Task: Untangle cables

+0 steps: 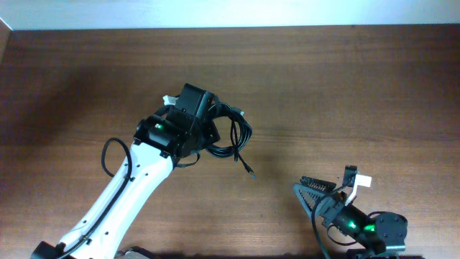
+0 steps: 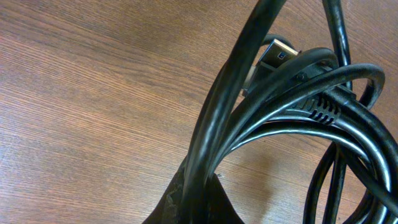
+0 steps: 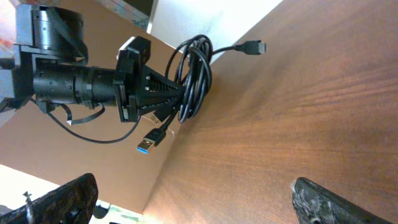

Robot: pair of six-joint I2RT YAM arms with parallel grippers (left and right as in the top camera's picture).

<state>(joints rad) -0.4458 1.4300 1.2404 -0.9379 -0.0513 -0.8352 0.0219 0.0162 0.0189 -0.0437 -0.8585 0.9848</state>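
Note:
Next, I release the tangle with my left gripper on the brown wood at the table's middle (image 1: 236, 157), just below the tangle's hanging loops.
The cables (image 1: 233, 133) are thin black cords bunched in one looped tangle at the table's middle. My left gripper (image 1: 208, 133) is shut on the tangle; in the left wrist view its jaws (image 2: 202, 199) pinch a thick loop of cable (image 2: 273, 93), with a metal plug end (image 2: 273, 53) behind. One loose plug end (image 1: 249, 170) hangs in the air. The right wrist view shows the bundle (image 3: 193, 81) held by the left arm, a blue USB plug (image 3: 146, 144) hanging from it. My right gripper (image 1: 327, 188) is open and empty at the front right, apart from the cables.
The brown wooden table (image 1: 345, 86) spreads all round. A pale wall edge (image 1: 230, 13) runs along the far side. The left arm's white link (image 1: 108, 208) crosses the front left.

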